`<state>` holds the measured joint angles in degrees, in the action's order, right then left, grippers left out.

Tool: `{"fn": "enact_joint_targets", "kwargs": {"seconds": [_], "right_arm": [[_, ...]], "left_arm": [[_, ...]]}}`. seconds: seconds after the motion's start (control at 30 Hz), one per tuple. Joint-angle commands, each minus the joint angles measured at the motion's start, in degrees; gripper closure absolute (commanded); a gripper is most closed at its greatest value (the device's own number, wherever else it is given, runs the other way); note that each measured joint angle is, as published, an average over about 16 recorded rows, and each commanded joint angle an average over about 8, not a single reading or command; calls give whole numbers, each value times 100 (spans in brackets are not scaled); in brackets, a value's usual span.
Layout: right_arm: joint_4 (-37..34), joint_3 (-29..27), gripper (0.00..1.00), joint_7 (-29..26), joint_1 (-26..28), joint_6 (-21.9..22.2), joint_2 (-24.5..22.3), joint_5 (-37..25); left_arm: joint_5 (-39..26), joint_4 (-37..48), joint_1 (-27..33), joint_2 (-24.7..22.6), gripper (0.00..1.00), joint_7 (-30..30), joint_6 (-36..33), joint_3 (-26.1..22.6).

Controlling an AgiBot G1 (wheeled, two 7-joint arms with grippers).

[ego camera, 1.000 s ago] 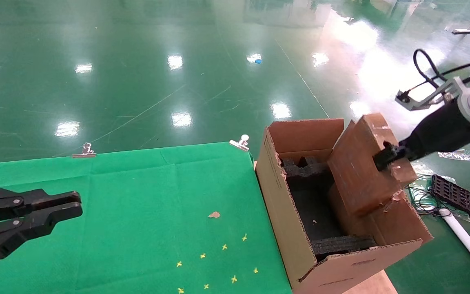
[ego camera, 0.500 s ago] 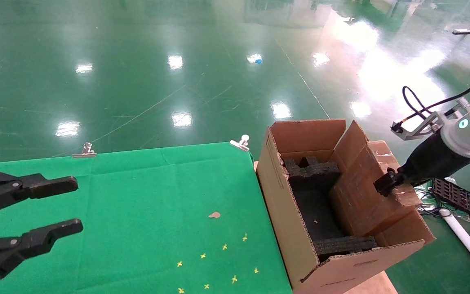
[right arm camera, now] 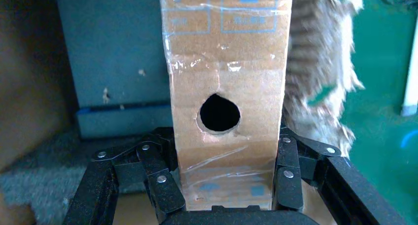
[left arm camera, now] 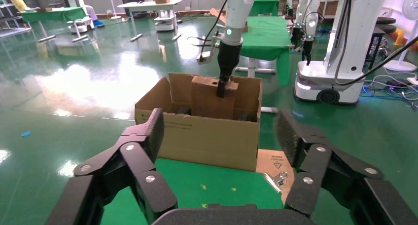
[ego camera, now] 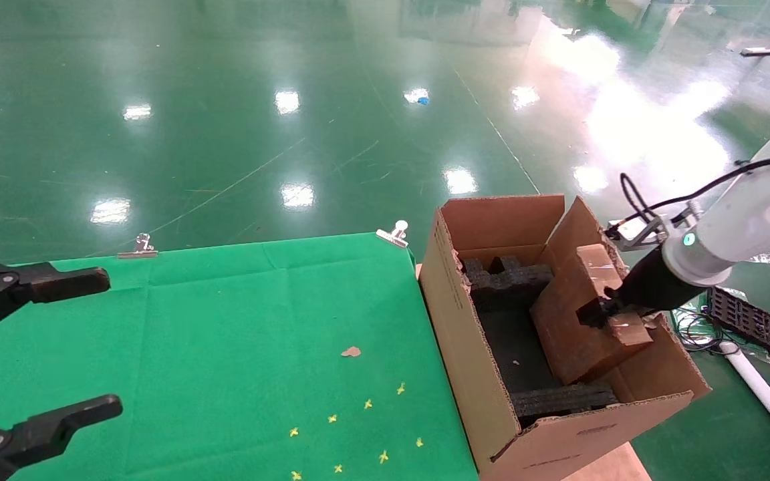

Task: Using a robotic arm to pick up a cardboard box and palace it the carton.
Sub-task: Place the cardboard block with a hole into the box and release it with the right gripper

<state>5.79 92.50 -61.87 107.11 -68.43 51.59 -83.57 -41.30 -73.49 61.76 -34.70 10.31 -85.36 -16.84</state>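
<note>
Next, my right gripper lets go of the cardboard box between the black foam pieces, along the carton's side (ego camera: 580,337) nearest its arm.
The white robotic arm (ego camera: 739,227) reaches down from the right. Its black right gripper (ego camera: 599,312) is shut on the reddish-brown cardboard box (ego camera: 569,327), which sits tilted inside the tan carton (ego camera: 472,381), leaning on its right wall above the black foam (ego camera: 508,280). In the right wrist view the gripper (right arm camera: 226,138) clamps both sides of the box (right arm camera: 226,62), just under its round hole. My left gripper (ego camera: 103,342) hangs open and empty over the green table at the left. The left wrist view shows its spread jaws, the carton (left arm camera: 207,136) and the box (left arm camera: 209,99) beyond.
The green cloth table (ego camera: 224,321) carries yellow cross marks and a small brown scrap (ego camera: 351,351). Metal clips (ego camera: 138,247) (ego camera: 393,234) hold its far edge. A black tray (ego camera: 752,324), cables and a white pipe (ego camera: 759,387) lie on the floor right of the carton.
The right arm has lowered the cardboard box from above the carton's rim down into the carton. The left gripper has opened wide.
</note>
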Motion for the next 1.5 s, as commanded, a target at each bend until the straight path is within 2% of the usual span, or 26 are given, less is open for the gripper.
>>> {"fn": "enact_joint_targets", "kwargs": {"seconds": [0.03,0.47,0.5,0.73,0.77,1.5], "right_arm": [[-71,-24,100,14,-107,127,72,35],[-225,-224,100,343,-873,876,300,333],[-229,-244,95,379,-907,902,302,361],[-281,-327,8,588,-937,826,293,485],[-297,-324,0,601,-922,804,300,480],[-553,-209,0,623,-489,541,343,313]], "left_arm": [[0,0,0,0,0,0,0,-1],[3,0,1,2,0,-2,2,-5],[4,0,1,2,0,-3,2,-5],[5,0,2,3,0,-4,3,-8],[5,0,2,3,0,-4,3,-8],[10,0,3,6,0,-7,6,-15]]}}
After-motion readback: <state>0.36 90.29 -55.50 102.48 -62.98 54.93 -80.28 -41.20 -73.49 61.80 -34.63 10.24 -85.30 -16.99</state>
